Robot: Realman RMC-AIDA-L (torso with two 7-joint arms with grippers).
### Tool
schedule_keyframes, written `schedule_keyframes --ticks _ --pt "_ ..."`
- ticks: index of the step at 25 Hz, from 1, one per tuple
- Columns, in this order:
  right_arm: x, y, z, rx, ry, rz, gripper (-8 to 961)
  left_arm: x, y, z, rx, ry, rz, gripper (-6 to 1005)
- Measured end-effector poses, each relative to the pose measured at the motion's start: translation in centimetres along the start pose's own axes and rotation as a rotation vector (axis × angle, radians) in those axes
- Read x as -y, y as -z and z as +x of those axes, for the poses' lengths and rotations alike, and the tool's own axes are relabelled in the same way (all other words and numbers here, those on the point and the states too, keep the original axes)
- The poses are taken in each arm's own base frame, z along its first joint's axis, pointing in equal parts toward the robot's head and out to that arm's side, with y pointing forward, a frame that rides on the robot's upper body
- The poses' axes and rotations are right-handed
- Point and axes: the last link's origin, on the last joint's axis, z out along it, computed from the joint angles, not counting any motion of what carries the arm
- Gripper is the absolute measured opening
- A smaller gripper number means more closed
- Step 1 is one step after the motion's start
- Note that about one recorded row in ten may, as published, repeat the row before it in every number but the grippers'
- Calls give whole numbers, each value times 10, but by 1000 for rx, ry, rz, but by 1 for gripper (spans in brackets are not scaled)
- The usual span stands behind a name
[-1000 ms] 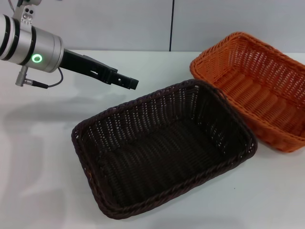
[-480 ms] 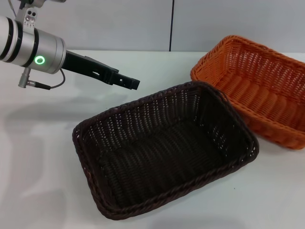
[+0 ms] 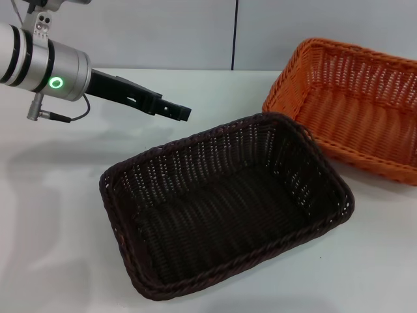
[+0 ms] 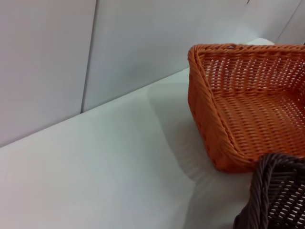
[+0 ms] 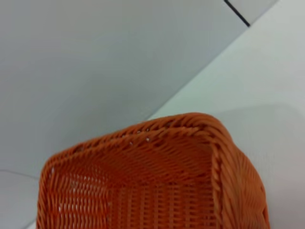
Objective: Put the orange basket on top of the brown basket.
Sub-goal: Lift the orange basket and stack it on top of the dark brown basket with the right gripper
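Observation:
I need to lay the orange basket across the open top of the brown basket (image 3: 244, 156) with my right gripper.
The orange basket (image 3: 355, 107) is at the right of the head view. It is tilted, with its near side raised off the table, and its right end runs out of the picture. It also shows in the left wrist view (image 4: 238, 109) and takes up the lower part of the right wrist view (image 5: 157, 191). The brown basket (image 3: 221, 208) stands empty on the white table in the middle, just left of the orange one and apart from it; its corner shows in the left wrist view (image 4: 279, 191). My left gripper (image 3: 184, 112) hovers empty above the table, behind the brown basket's left end. My right gripper is out of view.
The white table (image 3: 58, 215) has bare room to the left of and in front of the brown basket. A grey wall (image 3: 163, 32) runs along the table's back edge, close behind the orange basket.
The orange basket has risen and tilted, its near side lifting up and away from the brown basket. The left arm has barely moved.

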Motion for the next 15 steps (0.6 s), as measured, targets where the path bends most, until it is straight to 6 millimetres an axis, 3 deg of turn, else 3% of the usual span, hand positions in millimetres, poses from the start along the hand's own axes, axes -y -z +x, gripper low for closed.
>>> schedule_keyframes --ticks 15 --pt "-6 15 -12 166 -3 -162 265 6 -1 4 -32 8 43 860"
